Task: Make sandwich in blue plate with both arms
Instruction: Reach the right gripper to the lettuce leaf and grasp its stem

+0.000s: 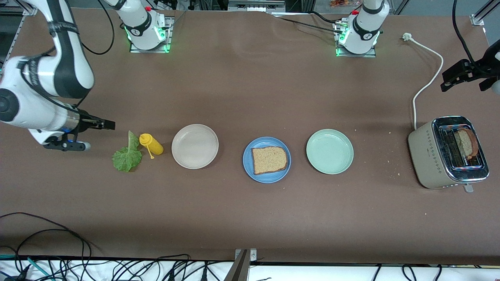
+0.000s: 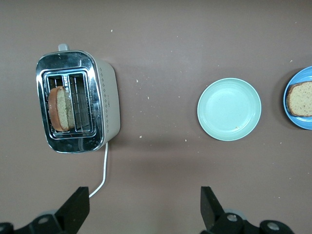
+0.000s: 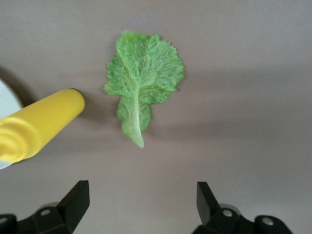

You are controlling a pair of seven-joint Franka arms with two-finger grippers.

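My right gripper is to go next to the green lettuce leaf and close on the lettuce's narrow stem end [image 1: 131,136] [image 3: 139,135], beside the yellow squeeze bottle.
The blue plate [image 1: 266,178] lies mid-table with one brown bread slice [image 1: 269,159] flat on it. A second slice [image 1: 466,143] stands in the toaster [image 1: 429,152] at the left arm's end. The green lettuce leaf [image 1: 127,154] lies on the table at the right arm's end. My right gripper [image 1: 109,125] hangs open and empty over the bare table beside the leaf; the right wrist view shows the lettuce [image 3: 144,78] ahead of the gripper [image 3: 143,200]. My left gripper [image 1: 445,84] hangs open and empty over the table by the toaster's cable; its wrist view shows it [image 2: 145,204] with the toaster [image 2: 105,97] below.
A yellow squeeze bottle [image 1: 151,144] lies next to the lettuce. A beige plate [image 1: 195,146] and a pale green plate [image 1: 329,151] flank the blue one. The toaster's white cable [image 1: 427,74] runs toward the robots' bases. Loose cables line the table's near edge.
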